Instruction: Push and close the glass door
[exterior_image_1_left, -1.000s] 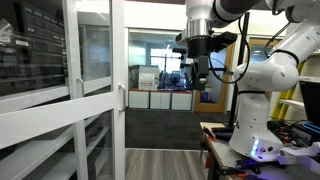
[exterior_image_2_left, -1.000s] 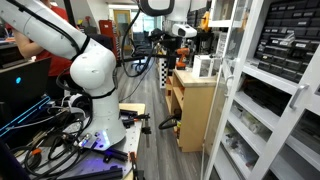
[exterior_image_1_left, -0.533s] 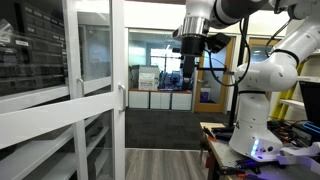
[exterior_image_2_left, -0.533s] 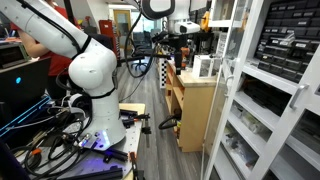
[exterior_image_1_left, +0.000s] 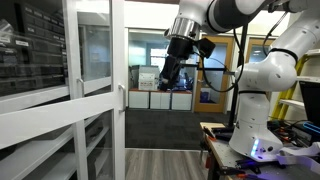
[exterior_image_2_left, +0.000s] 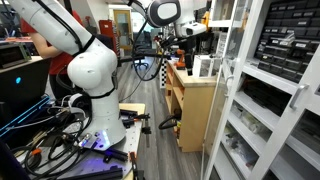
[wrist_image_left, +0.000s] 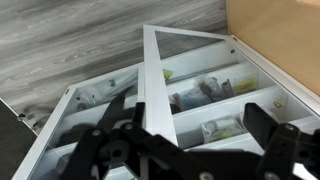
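Note:
The small white handle (exterior_image_1_left: 123, 95) on the edge of the glass door is the next place that I need to move my gripper to and close it on.
The glass door (exterior_image_1_left: 96, 55) is a tall white-framed pane with a small white handle on its edge. It stands open from the white cabinet in both exterior views (exterior_image_2_left: 237, 95). My gripper (exterior_image_1_left: 166, 78) hangs tilted in the air to the side of the door, apart from it; it also shows in an exterior view (exterior_image_2_left: 185, 60). In the wrist view the gripper (wrist_image_left: 190, 150) is open and empty, its dark fingers spread. The door's white frame edge (wrist_image_left: 152, 80) lies just beyond them, over shelves with small packets.
The arm's white base (exterior_image_1_left: 255, 100) stands on a table with cables (exterior_image_2_left: 60, 135). A low wooden cabinet (exterior_image_2_left: 195, 105) stands next to the white cabinet. A brown wood-framed room door (exterior_image_1_left: 215, 85) is at the back. Grey plank floor (exterior_image_1_left: 165, 165) lies between door and table.
The gripper has tilted and moved sideways toward the glass door. The door itself has not moved.

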